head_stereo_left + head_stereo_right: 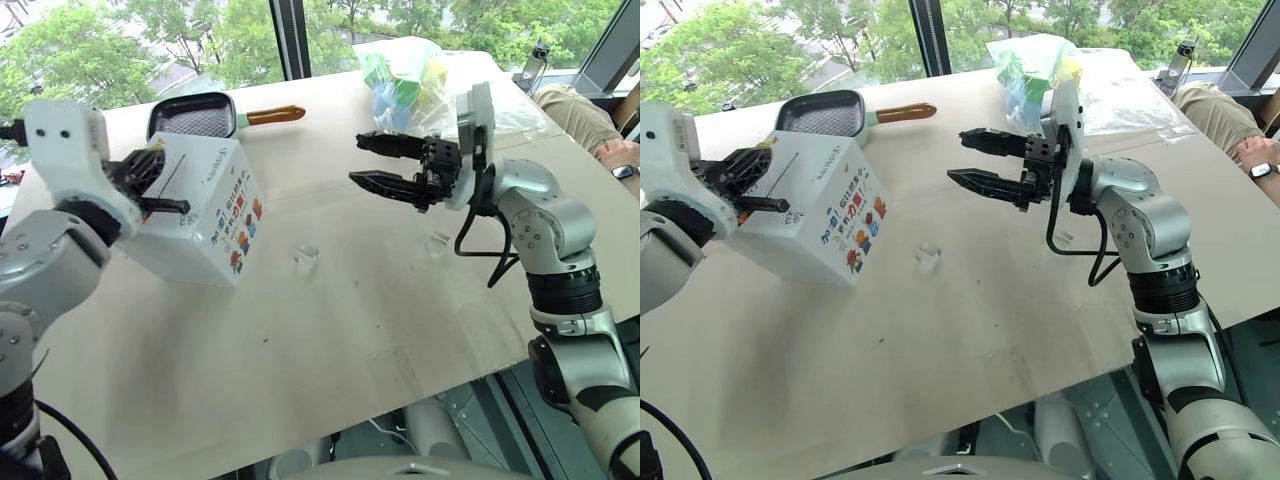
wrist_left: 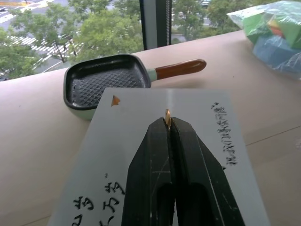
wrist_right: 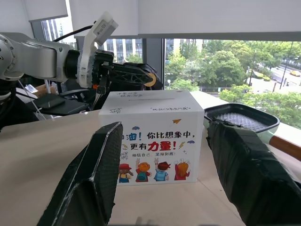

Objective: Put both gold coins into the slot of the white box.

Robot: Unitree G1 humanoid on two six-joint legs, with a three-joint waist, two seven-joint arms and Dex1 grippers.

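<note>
My left gripper will release the gold coin into the thin dark slot across the white box's top side (image 1: 170,179).
The white box (image 1: 215,215) stands on the table at the left, cartoon figures on its side and a thin dark slot (image 1: 172,172) in its top face. My left gripper (image 1: 180,207) is level over that top face, shut on a gold coin (image 2: 168,114) whose edge sticks out from the fingertips just above the white surface. My right gripper (image 1: 358,159) hangs in the air to the right of the box, pointing at it. It is open with nothing between its fingers (image 3: 91,179), and the box (image 3: 155,141) faces it in the right wrist view.
A dark square pan with an orange handle (image 1: 195,118) lies behind the box. A clear bag of coloured items (image 1: 410,85) sits at the back. Two small clear blocks (image 1: 305,258) (image 1: 437,243) lie mid-table. A person's arm (image 1: 610,140) rests at the right edge.
</note>
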